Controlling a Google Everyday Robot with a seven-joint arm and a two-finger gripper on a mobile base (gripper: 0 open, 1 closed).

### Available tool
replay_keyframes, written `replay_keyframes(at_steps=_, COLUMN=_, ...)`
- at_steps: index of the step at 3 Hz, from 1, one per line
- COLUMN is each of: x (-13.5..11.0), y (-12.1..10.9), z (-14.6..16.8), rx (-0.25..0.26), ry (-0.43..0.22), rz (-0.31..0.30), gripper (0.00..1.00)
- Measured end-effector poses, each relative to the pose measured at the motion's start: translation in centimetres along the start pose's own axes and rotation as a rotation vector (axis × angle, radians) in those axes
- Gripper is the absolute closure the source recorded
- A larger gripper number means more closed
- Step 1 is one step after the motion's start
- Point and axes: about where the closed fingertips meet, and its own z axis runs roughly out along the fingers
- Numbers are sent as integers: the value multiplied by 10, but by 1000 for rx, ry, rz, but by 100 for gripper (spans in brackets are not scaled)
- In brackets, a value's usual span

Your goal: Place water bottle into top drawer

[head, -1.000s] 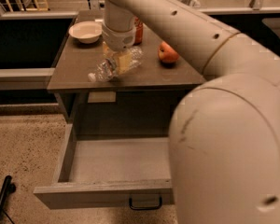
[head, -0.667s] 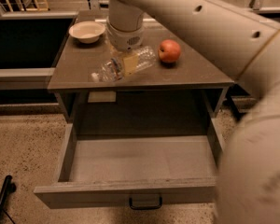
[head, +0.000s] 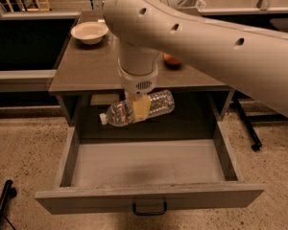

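Observation:
I need to release the water bottle on the back half of the open drawer's flat bottom (head: pixel 127 157), close to the middle of that bottom, with my gripper.
The water bottle (head: pixel 156 106) is clear crinkly plastic with a white cap at its left end. It lies sideways in the air, held at its middle. My gripper (head: pixel 139 108) is shut on it and hangs from the big white arm, over the back part of the open top drawer (head: pixel 149 194). The drawer is pulled out toward the camera, grey-brown, with a plain flat bottom and a dark handle (head: pixel 149 208) on its front panel. Nothing lies in the drawer.
A white bowl (head: pixel 90 32) sits at the back left of the grey table top (head: pixel 86 71). An orange-red fruit (head: pixel 170 59) shows behind the arm on the table's right. A dark stand leg (head: pixel 249 128) is on the floor to the right.
The gripper has carried the bottle off the table top, toward the camera and down, to a spot over the open drawer. The arm has swung across the view.

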Motion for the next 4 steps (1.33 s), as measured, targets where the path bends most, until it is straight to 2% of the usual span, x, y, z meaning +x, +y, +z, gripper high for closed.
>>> replay_keyframes(at_steps=1, x=1, y=6, z=7, rx=-17, ry=9, rz=4, gripper=100)
replay_keyframes(at_steps=2, x=4, y=2, z=19, rx=-43, ry=-92, rz=-14, gripper=100)
replay_keyframes(at_steps=3, x=2, y=16, z=73, rx=-94, ry=-290, rz=-29, gripper=100)
replay_keyframes(at_steps=4, x=-7, y=13, z=128, rx=-57, ry=-382, rz=-8, gripper=100)
